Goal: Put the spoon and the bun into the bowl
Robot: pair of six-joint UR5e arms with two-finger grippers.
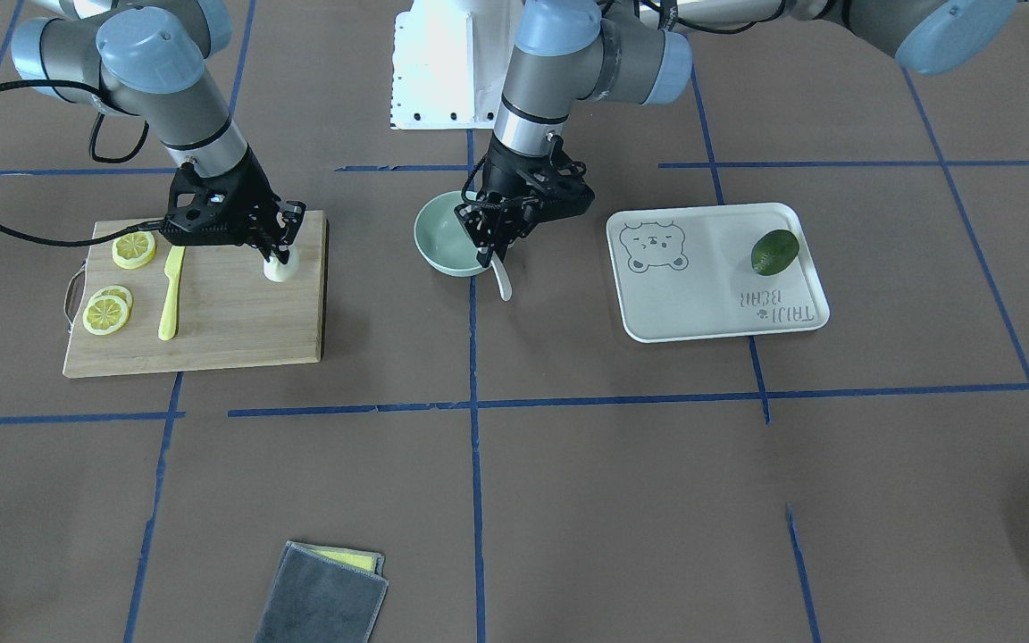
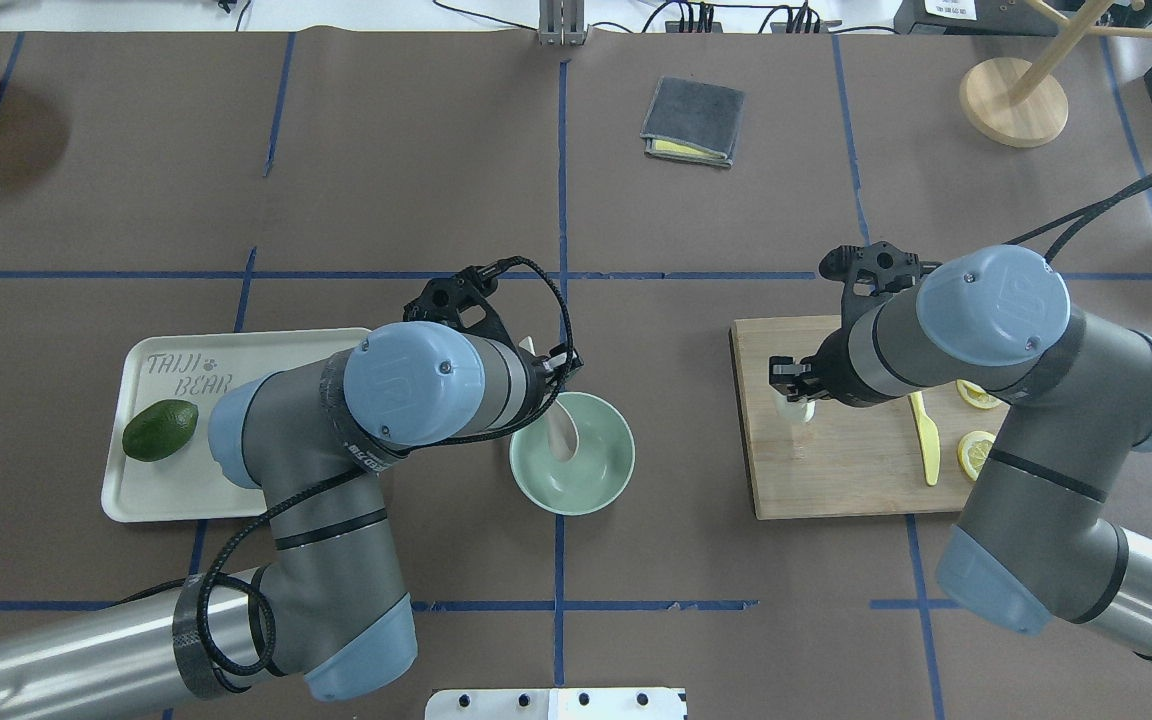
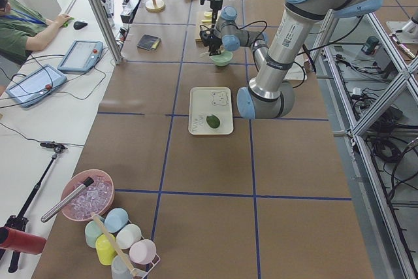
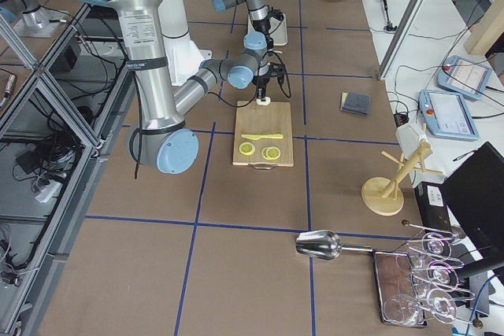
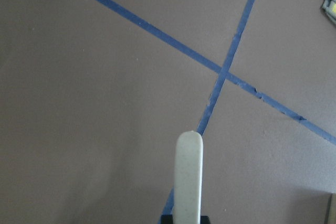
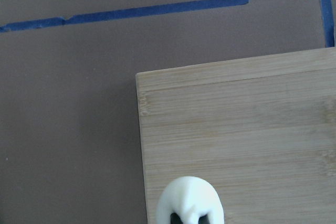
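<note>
The robot's right gripper will release the white bun inside the near half of the mint-green bowl (image 1: 454, 213), by the scoop of the spoon.
The mint-green bowl (image 1: 439, 243) stands at the table's middle, also in the overhead view (image 2: 586, 480). My left gripper (image 1: 488, 256) is shut on the off-white spoon (image 1: 503, 282). The spoon is tilted, its scoop (image 2: 564, 435) over the bowl's inside and its handle (image 5: 188, 177) pointing away from me. My right gripper (image 1: 278, 253) is shut on the white bun (image 1: 280, 268) near the middle of the wooden cutting board's edge nearest the bowl. The bun (image 6: 190, 200) is at or just above the board; I cannot tell which.
The cutting board (image 1: 238, 313) also holds lemon slices (image 1: 134, 249) and a yellow plastic knife (image 1: 171, 295). A white bear-print tray (image 1: 702, 304) with a green avocado (image 1: 774, 251) lies on the bowl's other side. A folded grey cloth (image 1: 322, 594) lies far across the table.
</note>
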